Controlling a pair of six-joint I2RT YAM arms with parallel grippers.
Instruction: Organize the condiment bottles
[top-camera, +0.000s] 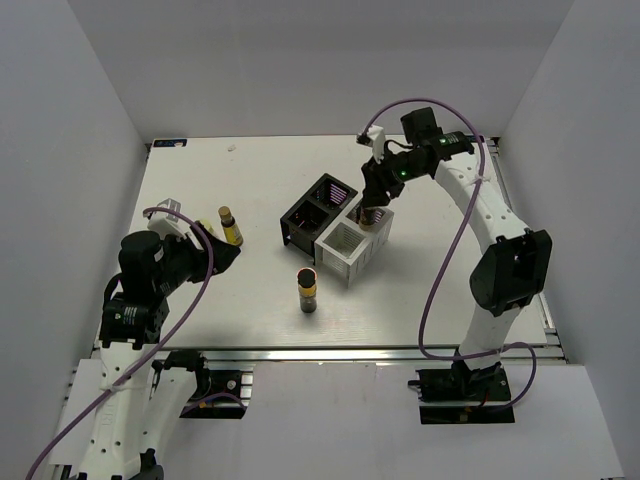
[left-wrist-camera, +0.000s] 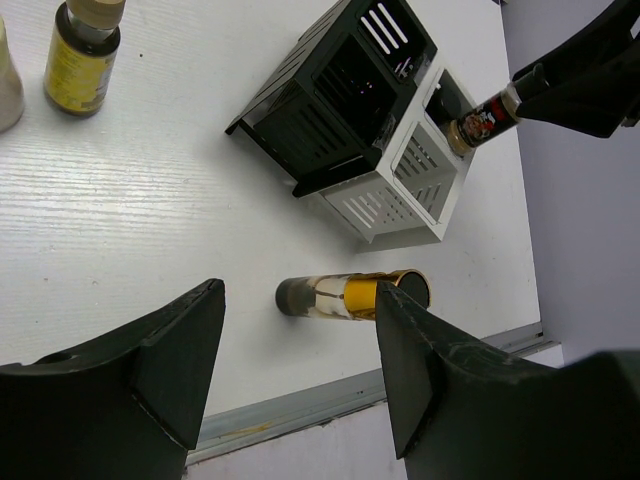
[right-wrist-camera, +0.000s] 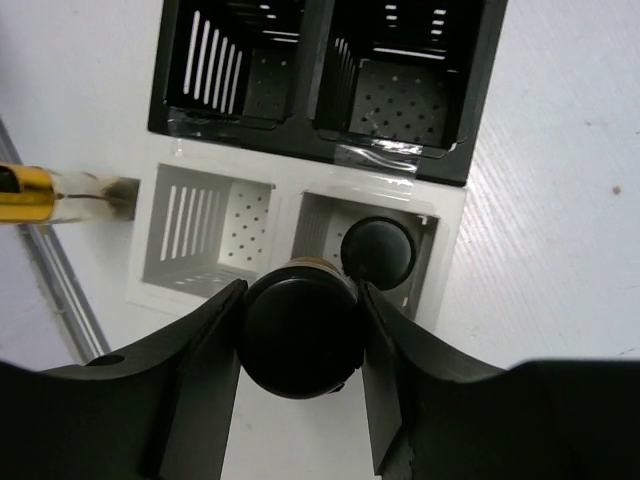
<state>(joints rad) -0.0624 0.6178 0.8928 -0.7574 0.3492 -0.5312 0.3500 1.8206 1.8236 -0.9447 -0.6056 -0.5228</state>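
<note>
The robot's right gripper will release the dark-capped brown bottle in the white compartment (top-camera: 368, 217) (right-wrist-camera: 334, 248) next to the black-capped bottle.
My right gripper (top-camera: 375, 203) (right-wrist-camera: 302, 296) is shut on a dark-capped bottle (right-wrist-camera: 300, 335) with a red-and-brown label (left-wrist-camera: 482, 122). It holds the bottle just above a white compartment of the rack (top-camera: 352, 246). Another black-capped bottle (right-wrist-camera: 378, 250) stands in that compartment. A bottle with a gold band (top-camera: 308, 291) (left-wrist-camera: 352, 296) stands alone in front of the rack. A yellow bottle with a tan cap (top-camera: 231, 226) (left-wrist-camera: 80, 55) stands at the left, with a pale cream bottle (left-wrist-camera: 6, 85) beside it. My left gripper (top-camera: 222, 258) (left-wrist-camera: 300, 325) is open and empty near the yellow bottle.
The rack has two black compartments (top-camera: 318, 212) (right-wrist-camera: 330, 80) behind two white ones (right-wrist-camera: 210, 235); the black ones and the left white one look empty. The table's metal front edge (left-wrist-camera: 350, 395) runs close below the gold-banded bottle.
</note>
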